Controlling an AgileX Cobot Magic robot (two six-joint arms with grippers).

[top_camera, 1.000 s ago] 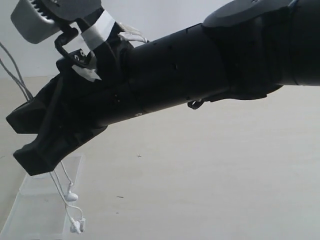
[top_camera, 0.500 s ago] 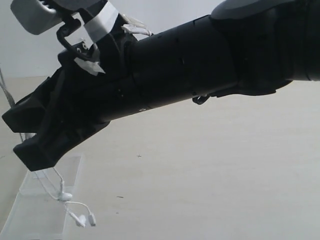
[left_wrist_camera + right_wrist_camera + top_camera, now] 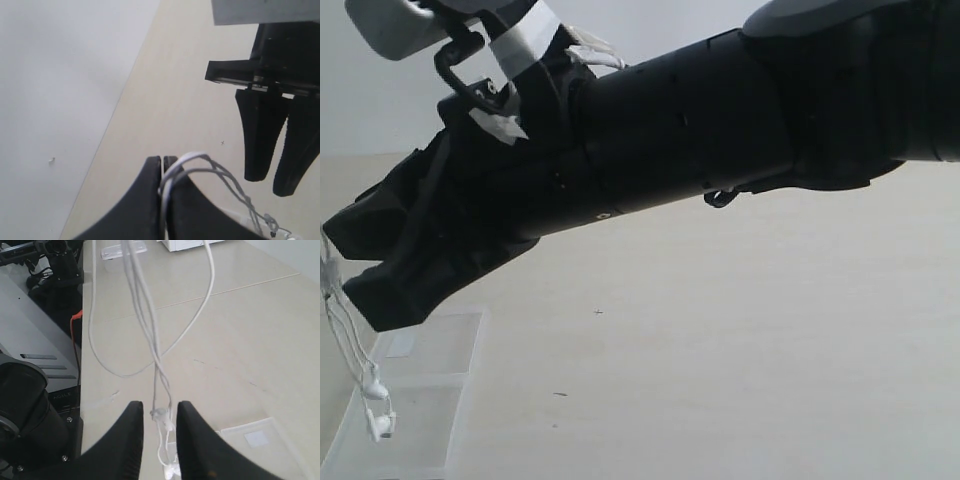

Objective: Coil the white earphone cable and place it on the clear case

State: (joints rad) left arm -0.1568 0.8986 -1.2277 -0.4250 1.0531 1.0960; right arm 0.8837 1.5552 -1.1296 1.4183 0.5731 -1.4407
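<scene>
Next, I open my right gripper wider and pinch the gathered pieces of the cable [image 3: 156, 352] above, because its fingertips stop just short of a bulky piece low on the hanging white earphone cable.
The white earphone cable [image 3: 220, 175] is pinched in my shut left gripper [image 3: 162, 159] and loops out to one side of it. From there the cable [image 3: 150, 330] hangs down in several strands just beyond the fingertips of my open right gripper [image 3: 160, 407], which do not pinch it. In the exterior view the right gripper [image 3: 350, 265] is at the far left. The cable [image 3: 342, 330] dangles beside it, with the earbuds [image 3: 378, 405] low over the clear case [image 3: 435, 420]. The case [image 3: 240, 450] lies open on the table with a white sticker. The left gripper is outside the exterior view.
The right arm [image 3: 700, 130] fills the upper part of the exterior view. In the right wrist view the table's edge [image 3: 82, 390] runs alongside black equipment [image 3: 30, 410]. A white box [image 3: 185, 244] and a small clear piece [image 3: 122, 249] lie at the far end.
My right gripper has gone from shut to open and let go of the cable. The earbuds have swung left and now hang over the left part of the case.
</scene>
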